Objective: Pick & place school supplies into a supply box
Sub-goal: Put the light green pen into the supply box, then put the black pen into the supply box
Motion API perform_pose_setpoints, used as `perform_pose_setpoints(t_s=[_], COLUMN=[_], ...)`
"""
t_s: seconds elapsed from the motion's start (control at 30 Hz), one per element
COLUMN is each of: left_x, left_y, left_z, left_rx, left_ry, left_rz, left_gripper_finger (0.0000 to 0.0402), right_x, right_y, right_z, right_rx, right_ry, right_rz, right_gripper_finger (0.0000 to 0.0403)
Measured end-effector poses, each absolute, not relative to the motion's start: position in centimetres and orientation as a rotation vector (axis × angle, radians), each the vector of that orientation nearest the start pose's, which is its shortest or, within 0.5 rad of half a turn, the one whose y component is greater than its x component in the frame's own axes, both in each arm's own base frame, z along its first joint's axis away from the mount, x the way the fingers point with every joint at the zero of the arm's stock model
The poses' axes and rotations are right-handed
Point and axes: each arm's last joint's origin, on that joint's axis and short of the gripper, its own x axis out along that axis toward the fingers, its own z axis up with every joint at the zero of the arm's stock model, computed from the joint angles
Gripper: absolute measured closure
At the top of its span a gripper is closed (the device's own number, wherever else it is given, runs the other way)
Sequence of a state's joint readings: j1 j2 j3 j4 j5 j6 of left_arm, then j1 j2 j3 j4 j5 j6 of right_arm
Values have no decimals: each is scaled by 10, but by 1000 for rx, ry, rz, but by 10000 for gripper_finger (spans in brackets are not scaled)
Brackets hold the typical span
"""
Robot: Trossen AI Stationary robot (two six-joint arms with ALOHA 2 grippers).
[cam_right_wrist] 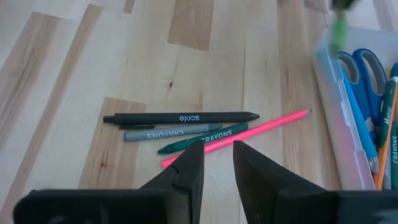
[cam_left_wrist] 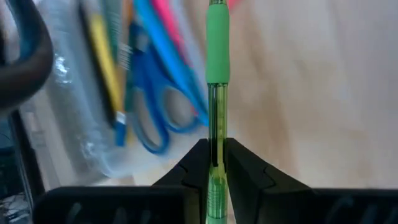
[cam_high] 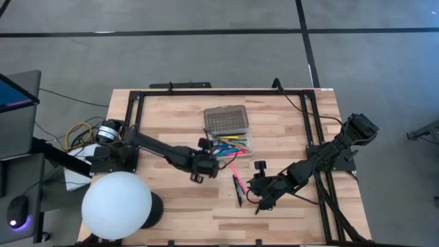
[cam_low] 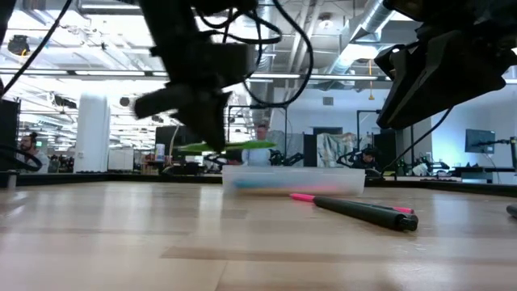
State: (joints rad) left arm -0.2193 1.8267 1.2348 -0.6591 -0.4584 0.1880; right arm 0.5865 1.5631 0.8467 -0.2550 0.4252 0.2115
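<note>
My left gripper will release the green pen, now hanging beside the supply box's near side, across the orange brush and blue-handled scissors (cam_high: 226, 143) (cam_left_wrist: 134, 81) in the clear tray.
My left gripper (cam_high: 206, 165) is shut on a green pen (cam_left_wrist: 217, 62) and hangs beside the near side of the supply box (cam_high: 233, 145). The box's clear tray holds blue-handled scissors (cam_left_wrist: 158, 118) and several pens; its grid-textured lid (cam_high: 225, 120) lies open behind it. My right gripper (cam_right_wrist: 217, 162) stands open above a black pen (cam_right_wrist: 180, 117), a grey crayon (cam_right_wrist: 168, 133), a green crayon (cam_right_wrist: 199, 138) and a pink pencil (cam_right_wrist: 249, 135), which lie flat on the table. My left gripper pinches the green pen's clear barrel (cam_left_wrist: 216, 155) between its two fingers, just behind the green rubber grip. The pen runs on past the fingertips. It is lifted clear of the table (cam_low: 230, 147) and looks about level in the low view, at the height of the box's rim.
A large white sphere (cam_high: 116, 206) stands at the table's near left corner. A black frame (cam_high: 219, 91) runs around the wooden tabletop. Bare wood lies along the near edge, between the sphere and the right arm.
</note>
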Motion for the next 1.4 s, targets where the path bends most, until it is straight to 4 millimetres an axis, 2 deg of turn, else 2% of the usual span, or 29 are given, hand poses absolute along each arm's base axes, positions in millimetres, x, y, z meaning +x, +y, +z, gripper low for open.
perform_pose_setpoints(t_s=[0.3, 0.53, 0.63, 0.97, 1.13, 1.4], left_x=[370, 383, 388, 388, 387, 386], left_y=[-8, 27, 37, 46, 46, 48], left_z=[190, 194, 189, 181, 176, 175], left_rx=[427, 240, 208, 199, 252, 274], left_ry=[1066, 925, 894, 931, 968, 978], left_rz=[251, 180, 185, 197, 167, 202], left_gripper_finger=[369, 369, 369, 369, 367, 303], right_x=[252, 252, 252, 249, 250, 250], right_y=[153, 153, 153, 151, 151, 151], right_z=[174, 174, 173, 172, 172, 172], right_rx=[-276, -277, -277, -266, -265, -265], right_ry=[862, 862, 866, 895, 894, 893], right_rz=[57, 57, 56, 36, 35, 33], right_gripper_finger=[326, 326, 326, 326, 326, 326])
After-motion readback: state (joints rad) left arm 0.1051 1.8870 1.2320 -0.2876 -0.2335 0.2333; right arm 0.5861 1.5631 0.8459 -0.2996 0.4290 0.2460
